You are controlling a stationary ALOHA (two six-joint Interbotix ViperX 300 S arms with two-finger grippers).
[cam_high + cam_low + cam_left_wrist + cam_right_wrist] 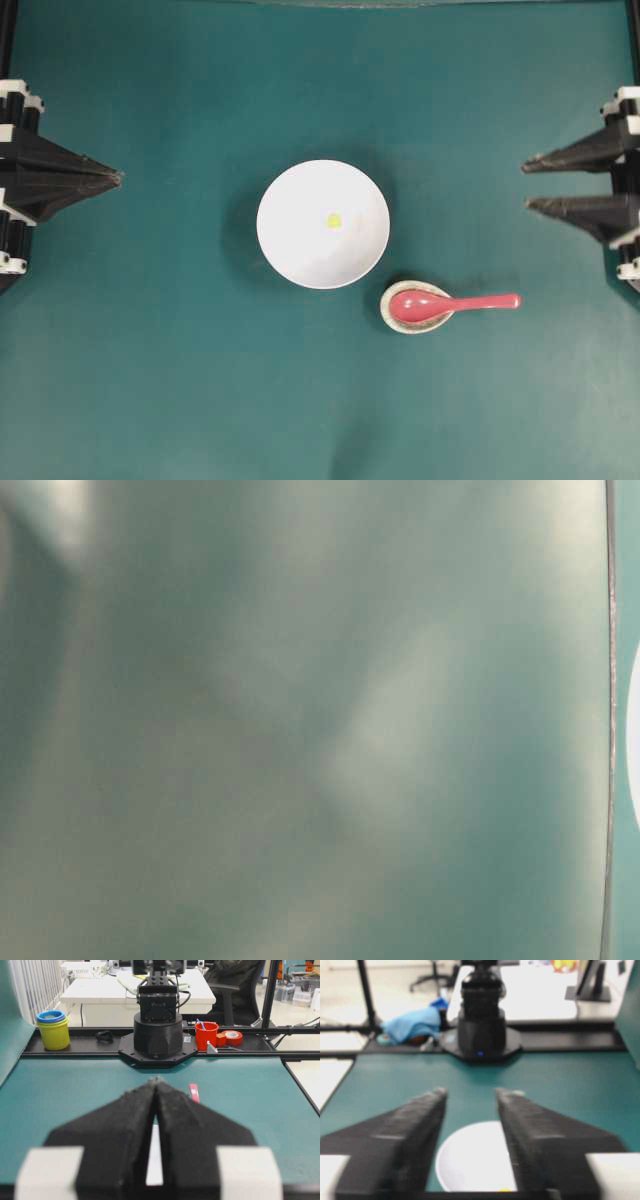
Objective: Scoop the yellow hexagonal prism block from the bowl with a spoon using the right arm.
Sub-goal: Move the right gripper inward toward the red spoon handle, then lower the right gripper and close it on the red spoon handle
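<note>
Next, I move my right gripper to the pink-red spoon's handle (474,303) and close there, just past the speckled oval rest's edge.
The white bowl (322,223) stands mid-table with the tiny yellow hexagonal prism block (334,220) inside it. Right of it and nearer the front, the pink-red spoon (447,304) lies with its scoop in a speckled oval rest (414,308), handle pointing right. My right gripper (526,184) waits at the right edge, open and empty, well clear of the spoon. Its wrist view looks between the spread fingers (470,1092) at the bowl (470,1160) and a sliver of the yellow block (504,1190). My left gripper (120,177) is shut at the left edge, its tips (157,1080) together.
The teal mat (180,380) covers the table. The table-level view is a blur, with a white sliver (634,740) at its right edge. Behind the table, the left wrist view shows the opposite arm's base (158,1030), stacked cups (53,1029) and a red cup (206,1035).
</note>
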